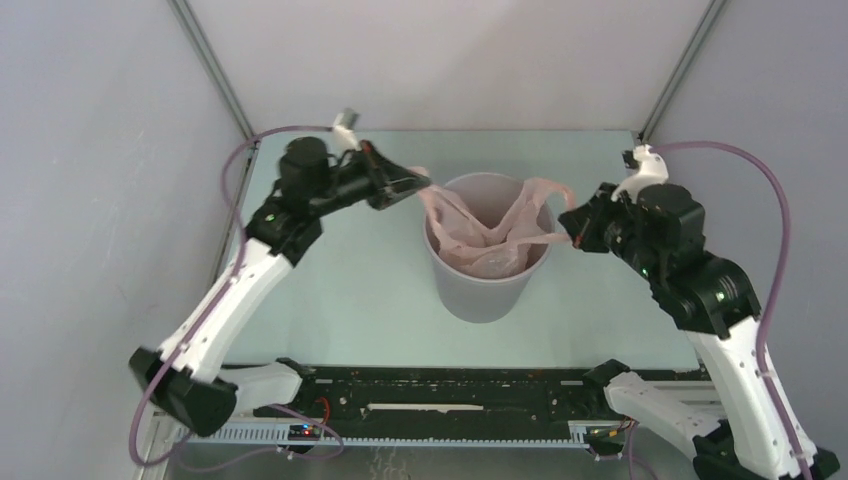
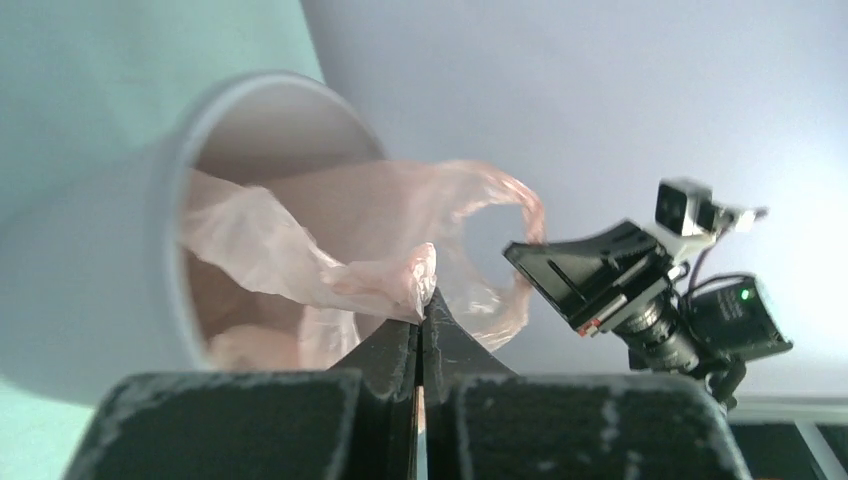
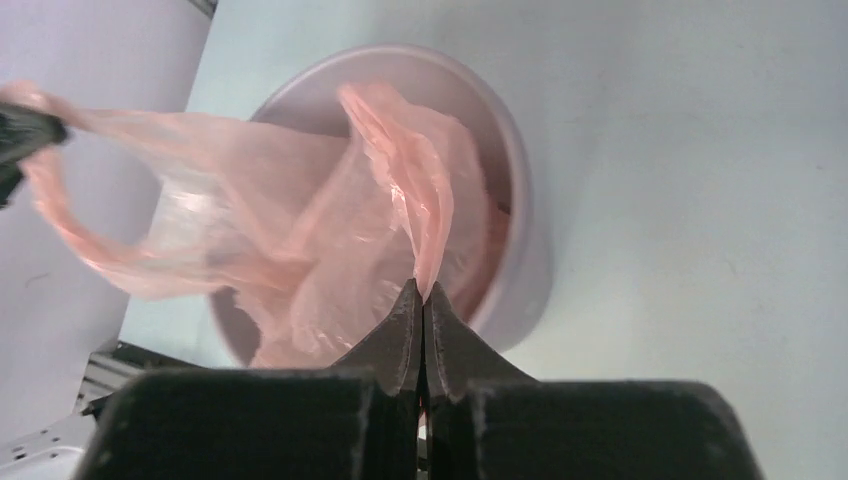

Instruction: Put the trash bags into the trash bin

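Observation:
The trash bag's near edge sags inside the bin's rim, so next my left gripper opens, takes the bag's side (image 1: 441,208) lower and pulls that edge over the bin's rim.
The light-grey round trash bin (image 1: 487,285) stands upright mid-table. A thin pale-pink trash bag (image 1: 485,240) sits bunched inside it, its two handle edges held up over the rim by the grippers. My left gripper (image 1: 424,183) is shut on the bag's left edge, just outside the bin's upper-left rim. In the left wrist view the film (image 2: 385,275) bunches at the closed left gripper (image 2: 425,300). My right gripper (image 1: 575,236) is shut on the bag's right edge beside the right rim. The right wrist view shows a fold of bag (image 3: 420,215) pinched in the right gripper (image 3: 422,295), with the bin (image 3: 525,260) beyond. A handle loop (image 1: 552,192) is held in each gripper.
The pale-green table (image 1: 340,290) is enclosed by grey walls left, right and back. A black rail (image 1: 450,395) with the arm bases runs along the near edge. Purple cables (image 1: 775,210) loop off both arms.

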